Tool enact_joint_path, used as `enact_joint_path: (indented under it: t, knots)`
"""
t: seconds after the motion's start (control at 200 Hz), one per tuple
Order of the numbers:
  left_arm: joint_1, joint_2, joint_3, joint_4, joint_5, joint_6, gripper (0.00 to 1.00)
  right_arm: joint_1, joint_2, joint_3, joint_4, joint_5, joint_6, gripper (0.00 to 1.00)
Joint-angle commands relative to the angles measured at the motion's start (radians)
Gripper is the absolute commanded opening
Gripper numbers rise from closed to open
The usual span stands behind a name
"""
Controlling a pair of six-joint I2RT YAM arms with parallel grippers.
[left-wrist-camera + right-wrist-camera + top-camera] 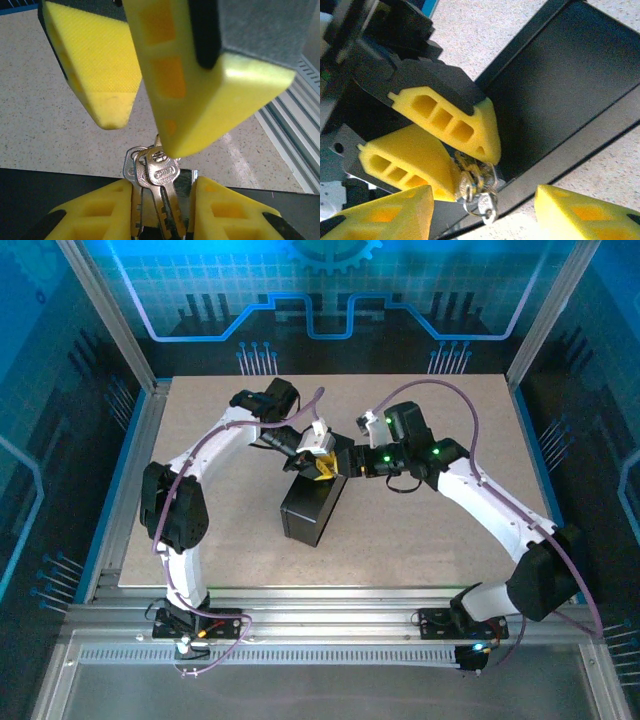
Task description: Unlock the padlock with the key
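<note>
The right gripper I use is rolled crooked to the padlock, so next I back it away, turn it level and pinch the key's head (487, 202) before I turn the key.
A padlock with keys (476, 169) hanging from it is pinched between my left gripper's yellow fingers (451, 121), held just above the black box (312, 510). My left gripper (160, 186) is shut on the padlock's body, and the bunch of silvery keys (156, 172) on a ring hangs out from it. One key (489, 209) dangles lowest from the ring. My right gripper (485, 190) stands open, its two fingertips wide apart on either side of the keys and touching nothing. In the top view both grippers meet over the box's far end, left (308, 460) and right (342, 466).
The black box (560, 90) lies directly below the grippers, its long side running toward the near edge. Speckled tabletop (45, 125) surrounds it. Aluminium frame rails (295, 130) border the table.
</note>
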Motion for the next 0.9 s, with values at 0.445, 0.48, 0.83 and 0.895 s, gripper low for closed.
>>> enact_joint_path:
  t: [0.445,0.48,0.83,0.895]
  knots:
    - [-0.007,-0.011,0.023,-0.013,0.088,0.015,0.04,0.023,0.05,0.007,-0.012,0.05,-0.029,0.54]
    - [-0.006,-0.013,0.023,-0.012,0.088,0.016,0.04,0.022,0.054,0.007,-0.008,0.062,-0.021,0.53]
    - [-0.005,-0.02,0.015,-0.013,0.084,0.018,0.04,-0.029,-0.004,-0.08,0.085,0.146,0.108,0.49]
    - [-0.005,-0.018,0.015,-0.012,0.083,0.018,0.04,-0.035,-0.017,-0.087,0.08,0.172,0.118,0.48]
